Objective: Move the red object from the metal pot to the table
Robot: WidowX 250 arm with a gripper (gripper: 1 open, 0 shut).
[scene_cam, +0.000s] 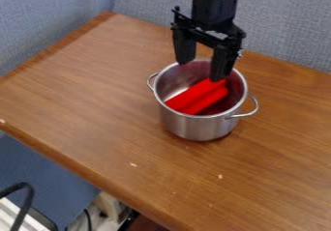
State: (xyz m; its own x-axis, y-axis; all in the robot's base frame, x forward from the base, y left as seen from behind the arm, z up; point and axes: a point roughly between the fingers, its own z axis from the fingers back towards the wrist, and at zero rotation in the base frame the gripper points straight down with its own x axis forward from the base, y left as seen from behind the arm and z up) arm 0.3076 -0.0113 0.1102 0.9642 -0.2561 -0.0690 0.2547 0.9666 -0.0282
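I should next lower my gripper down into the metal pot and then close it on the middle of the red object [198, 96].
The red object [196, 97] lies slanted inside the metal pot [199, 122], which stands on the brown wood table [91, 100] right of centre. The pot's two loop handles stick out at its left and right sides. My gripper [207, 66] hangs straight down over the pot's far rim, just above the upper end of the red object. Its two dark fingers [187, 49] stand wide apart, open, with nothing between them.
A blue-grey wall rises behind the table. The table's rounded front edge [77, 167] runs diagonally at lower left, with the floor and some cables below it.
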